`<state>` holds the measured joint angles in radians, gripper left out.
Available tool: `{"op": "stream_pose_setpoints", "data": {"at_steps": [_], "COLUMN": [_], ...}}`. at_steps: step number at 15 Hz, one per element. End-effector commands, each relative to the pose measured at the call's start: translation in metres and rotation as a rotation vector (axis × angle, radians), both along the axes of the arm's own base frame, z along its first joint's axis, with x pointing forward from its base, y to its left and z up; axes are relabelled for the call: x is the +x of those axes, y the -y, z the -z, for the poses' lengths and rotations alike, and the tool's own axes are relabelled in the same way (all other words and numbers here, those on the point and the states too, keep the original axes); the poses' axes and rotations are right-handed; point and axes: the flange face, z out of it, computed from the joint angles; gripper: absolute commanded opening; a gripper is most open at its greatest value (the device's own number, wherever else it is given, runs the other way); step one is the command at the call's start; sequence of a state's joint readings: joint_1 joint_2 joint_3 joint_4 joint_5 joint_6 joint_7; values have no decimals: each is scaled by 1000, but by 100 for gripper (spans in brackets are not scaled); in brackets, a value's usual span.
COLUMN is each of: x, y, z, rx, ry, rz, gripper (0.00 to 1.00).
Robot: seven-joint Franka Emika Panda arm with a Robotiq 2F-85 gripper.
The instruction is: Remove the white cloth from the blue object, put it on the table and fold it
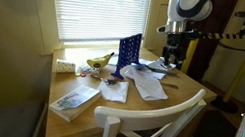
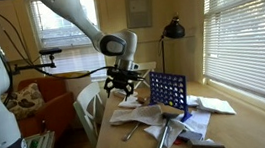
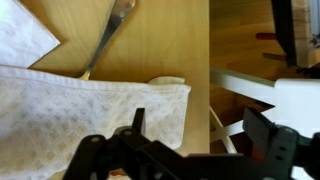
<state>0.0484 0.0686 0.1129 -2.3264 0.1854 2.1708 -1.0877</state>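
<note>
The robot's gripper should next move down to the white cloth and close on the cloth's end at the table edge (image 1: pixel 162 96) (image 3: pixel 180 130), beside the white chair.
The white cloth (image 3: pixel 90 110) lies flat on the wooden table (image 3: pixel 160 40), its right end near the table edge. In an exterior view it (image 1: pixel 150 86) lies beside the blue rack (image 1: pixel 128 51), and nothing hangs on the rack. The rack also shows in the second exterior view (image 2: pixel 168 90), with the cloth (image 2: pixel 135 112) to its left. My gripper (image 3: pixel 200 135) is open and empty. It hovers above the cloth's end at the table edge, with one finger over the cloth and one past the edge. It shows in both exterior views (image 1: pixel 172 57) (image 2: pixel 123 82).
A metal utensil (image 3: pixel 110 40) and a white paper (image 3: pixel 25 35) lie beyond the cloth. A white chair (image 1: pixel 148 124) stands at the table edge. A banana (image 1: pixel 98 60) and a book (image 1: pixel 74 99) lie on the table, and a lamp (image 2: pixel 174 29) stands behind it.
</note>
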Motion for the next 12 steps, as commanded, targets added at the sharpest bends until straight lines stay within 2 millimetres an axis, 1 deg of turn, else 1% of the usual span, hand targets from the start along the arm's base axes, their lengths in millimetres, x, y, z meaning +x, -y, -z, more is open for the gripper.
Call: {"op": "stream_pose_setpoints", "data": {"at_steps": [1,3,6,8,9,10,12], "x": [-49,-74,-106,-124,-97,-103,-101], "y": [-15,-18,-24,-31,-46,-50,-58], "z": [10,18,28,37,37,40,36], "rx": [-44,-40,-55,-55,-47,-51,-60], "ry": [143,231,330,375,397,419,459], "rz": [-5,51,115,155,178,192,204], "gripper": [100,100,100,100,100,100,100]}}
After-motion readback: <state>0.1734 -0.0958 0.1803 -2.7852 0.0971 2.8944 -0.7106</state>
